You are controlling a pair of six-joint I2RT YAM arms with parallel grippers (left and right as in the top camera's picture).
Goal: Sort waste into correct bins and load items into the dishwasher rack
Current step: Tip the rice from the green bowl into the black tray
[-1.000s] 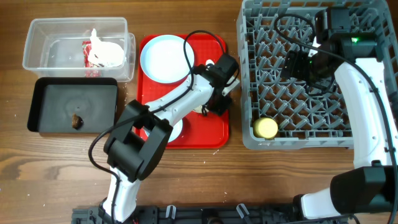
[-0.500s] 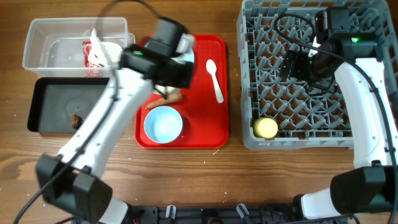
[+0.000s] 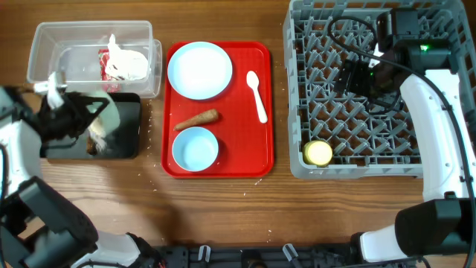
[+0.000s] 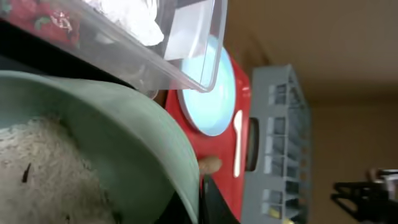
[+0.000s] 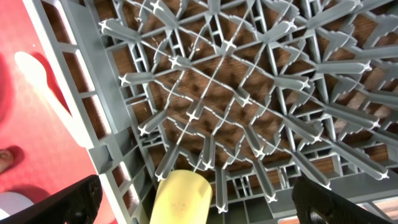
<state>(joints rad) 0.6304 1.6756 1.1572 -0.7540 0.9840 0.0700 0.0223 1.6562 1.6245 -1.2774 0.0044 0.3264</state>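
Next, my left gripper lets go of the pale blue-green bowl on the red tray point(image 3: 242, 122) point(image 4: 229, 173) between the brown stick and spoon.
My left gripper point(image 3: 78, 119) is shut on the rim of a pale blue-green bowl point(image 3: 104, 123) and holds it tilted over the black tray point(image 3: 126, 112). In the left wrist view the bowl point(image 4: 124, 130) holds white rice point(image 4: 37, 168), with my gripper point(image 4: 202, 202) pinching its edge. The clear tub point(image 3: 67, 45) holds the red-and-white wrapper point(image 3: 108, 65) and white paper point(image 3: 130, 65). The plate point(image 3: 199, 69), spoon point(image 3: 256, 95), brown stick point(image 3: 197, 119) and second bowl point(image 3: 195, 147) lie on the red tray point(image 3: 256, 145). My right gripper point(image 3: 355, 78) hangs open and empty above the grey rack point(image 3: 372, 160), where the yellow cup point(image 3: 318, 152) lies.
In the right wrist view the yellow cup point(image 5: 183, 199) lies among the rack pegs point(image 5: 205, 112) between my open fingers point(image 5: 56, 205), and the spoon point(image 5: 50, 87) shows past the rack wall. A dark lump point(image 3: 92, 145) lies in the black tray. Rice grains speckle the wood near the red tray.
My left arm has swung from the red tray to the far left, carrying a bowl over the black tray. The right arm has not moved.
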